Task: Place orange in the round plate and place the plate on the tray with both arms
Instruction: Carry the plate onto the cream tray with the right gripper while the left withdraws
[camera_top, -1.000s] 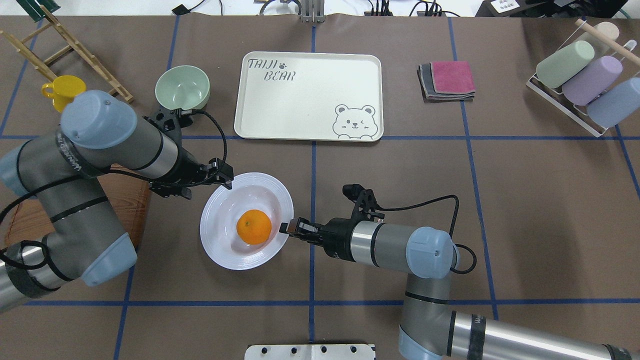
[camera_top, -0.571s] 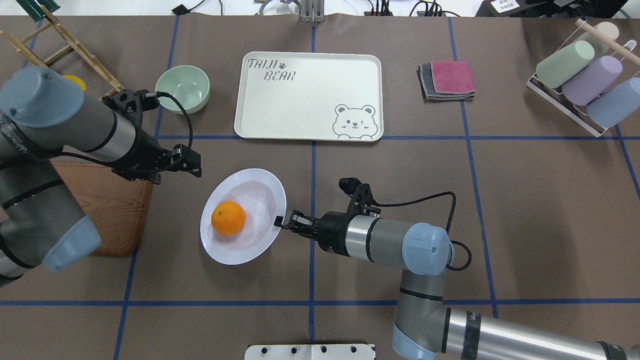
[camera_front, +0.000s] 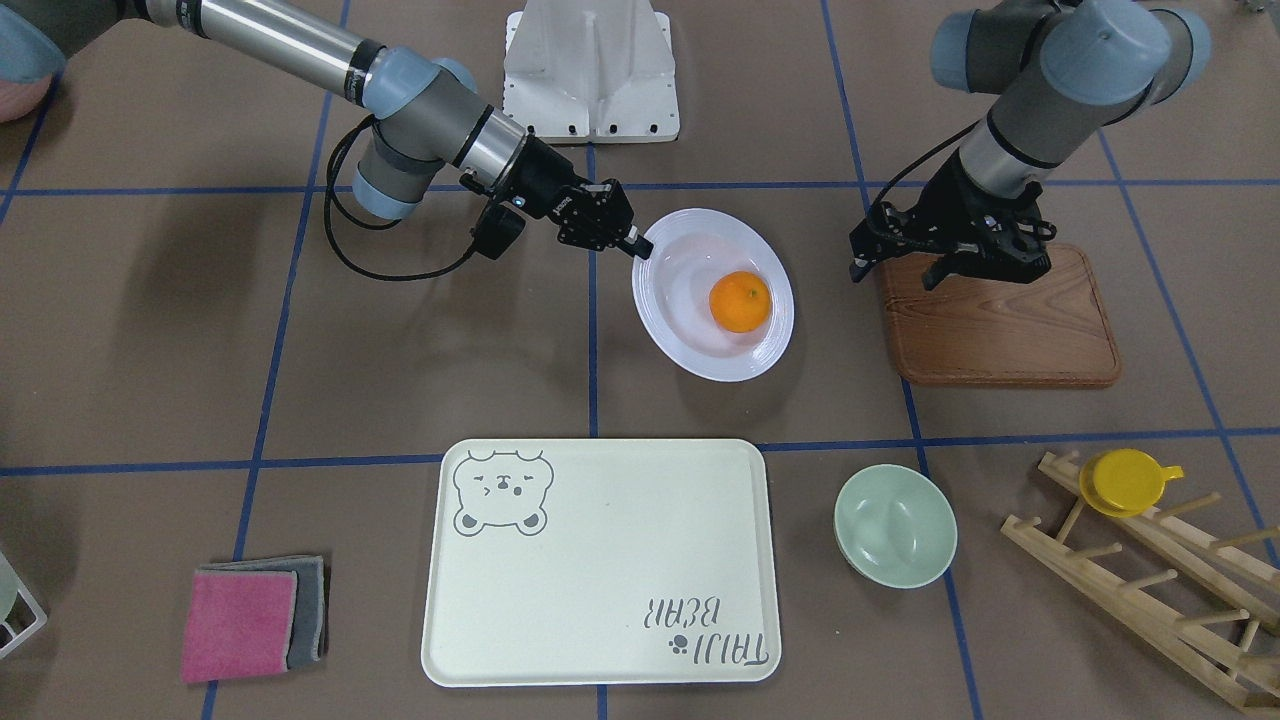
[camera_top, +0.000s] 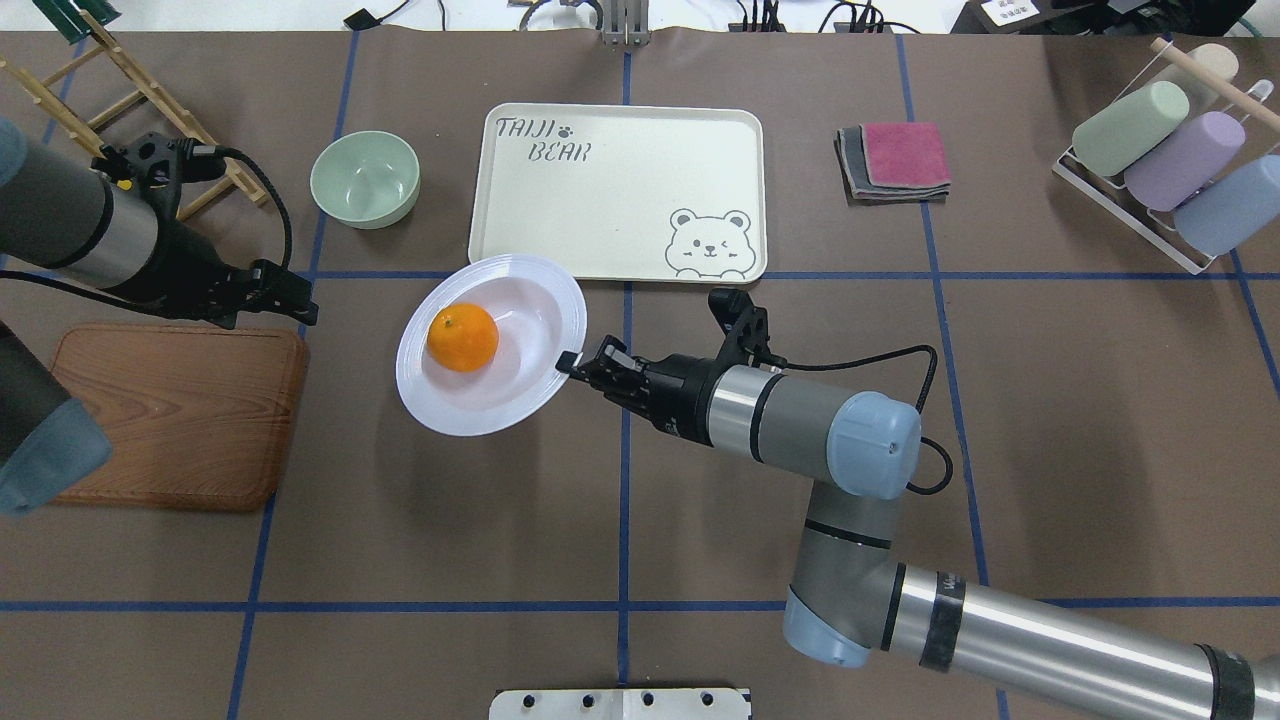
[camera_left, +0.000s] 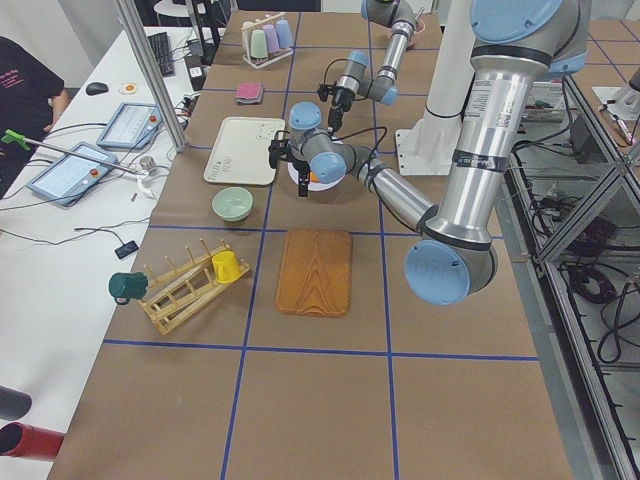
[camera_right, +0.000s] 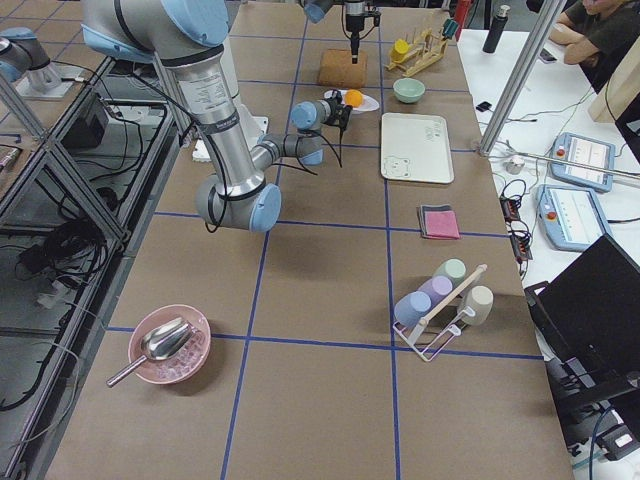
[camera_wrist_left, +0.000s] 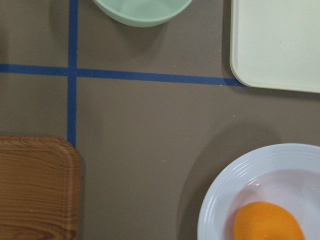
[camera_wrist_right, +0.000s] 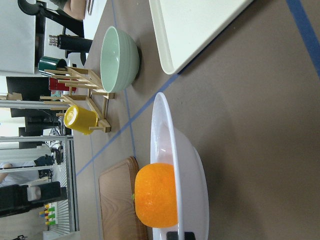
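Observation:
Next, I let go of the plate with my right gripper on the cream tray (camera_front: 612, 539) between the bear drawing and the lettering.
The orange (camera_top: 463, 337) lies in the left half of the white round plate (camera_top: 530, 400), which hangs tilted above the table and casts a shadow. My right gripper (camera_top: 568, 362) is shut on the plate's right rim; the front view shows the right gripper (camera_front: 640, 250) pinching that plate rim (camera_front: 690, 355) with the orange (camera_front: 740, 301) inside. The cream tray (camera_top: 617, 190) lies just beyond, its near left corner at the plate's far edge. My left gripper (camera_front: 893, 272) hangs open and empty over the wooden board's corner, a hand-width left of the plate. The right wrist view shows the plate (camera_wrist_right: 170, 130) edge-on.
A brown wooden board (camera_top: 170, 415) lies at the left under the left arm. A mint-green bowl (camera_top: 364, 178) sits left of the tray. A wooden rack (camera_front: 1150, 570) with a yellow cup (camera_front: 1125, 480) stands at the far left, folded cloths (camera_top: 895, 160) right of the tray, and a cup rack (camera_top: 1165, 160) far right.
The right gripper has carried the plate up and toward the tray. The orange rolled to the plate's left side. The left arm drew back to the left, away from the plate.

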